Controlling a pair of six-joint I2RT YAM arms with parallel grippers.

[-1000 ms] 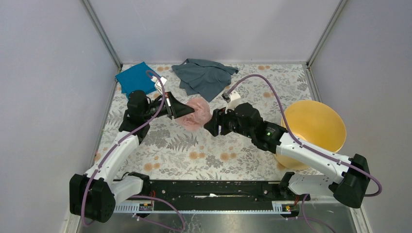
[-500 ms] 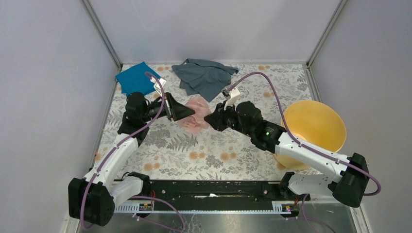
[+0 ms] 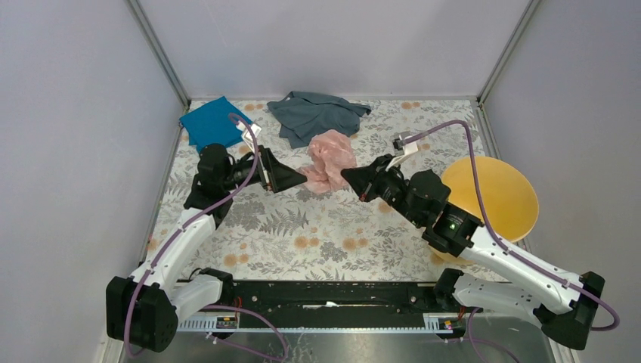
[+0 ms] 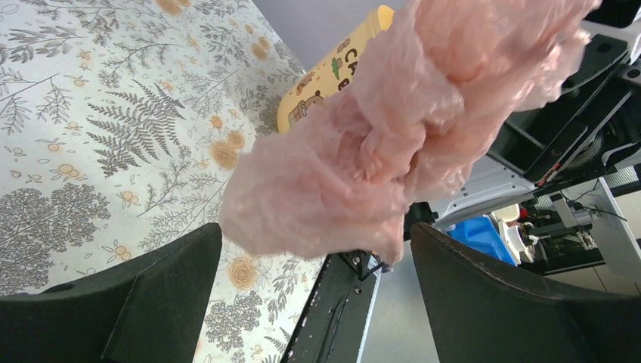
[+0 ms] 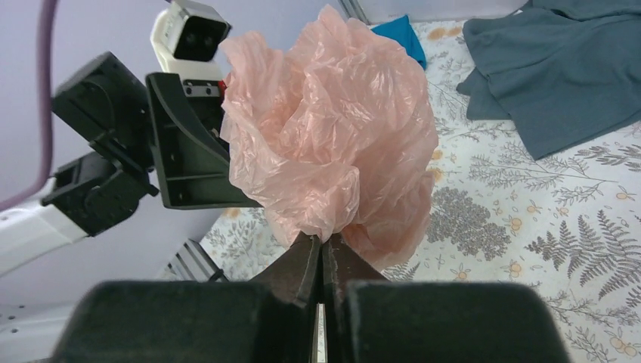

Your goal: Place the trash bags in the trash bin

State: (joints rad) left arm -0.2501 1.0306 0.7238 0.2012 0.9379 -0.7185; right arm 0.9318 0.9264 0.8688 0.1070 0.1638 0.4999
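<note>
My right gripper has the trash bag bunched up and crumpled at its fingers, so my left gripper will take the bag's loose end (image 3: 311,179) before my right gripper takes another edge.
The pale pink trash bag (image 3: 328,159) hangs crumpled above the middle of the table, pinched at one edge by my right gripper (image 3: 349,176), which is shut on it. In the right wrist view the trash bag (image 5: 332,144) bunches up right above the closed gripper (image 5: 323,246). My left gripper (image 3: 296,178) is open just left of the bag; in the left wrist view the trash bag (image 4: 393,128) floats clear between the spread fingers (image 4: 136,295) of the left gripper (image 4: 314,261). The yellow-orange trash bin (image 3: 491,198) stands at the right, partly behind my right arm.
A teal cloth (image 3: 210,122) lies at the back left and a grey cloth (image 3: 317,117) at the back middle. Grey walls close in the table on three sides. A black rail (image 3: 325,295) runs along the near edge.
My left gripper opened and let go of the bag. My right gripper shut on it, then lifted and drew it toward the back right.
</note>
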